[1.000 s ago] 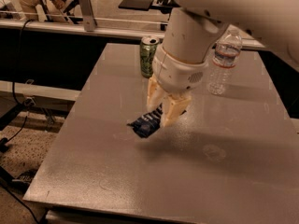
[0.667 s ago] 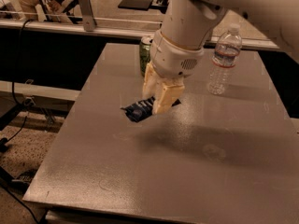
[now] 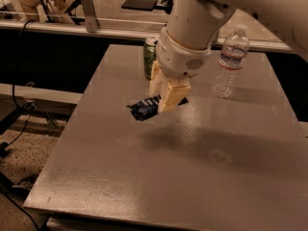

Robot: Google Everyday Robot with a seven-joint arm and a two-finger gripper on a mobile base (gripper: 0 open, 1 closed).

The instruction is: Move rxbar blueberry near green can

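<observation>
The robot's gripper should release the rxbar blueberry on the grey table (image 3: 165, 81), just in front of the bottom of the green can.
The rxbar blueberry (image 3: 144, 108), a dark navy wrapper with white text, is held above the grey table (image 3: 192, 177) by my gripper (image 3: 162, 99), which is shut on it. The bar sticks out to the left of the cream fingers (image 3: 169, 96). The green can (image 3: 150, 57) stands upright at the table's far left, just behind and left of the gripper, partly hidden by the arm. The bar hangs a short way in front of the can.
A clear plastic water bottle (image 3: 231, 61) stands upright at the far right of the table. A rail and a dark drop lie behind the table's far edge. Cables and a frame lie on the floor at the left.
My gripper has carried the bar up and away from me, toward the green can, and slightly left. The can and the bottle have not moved.
</observation>
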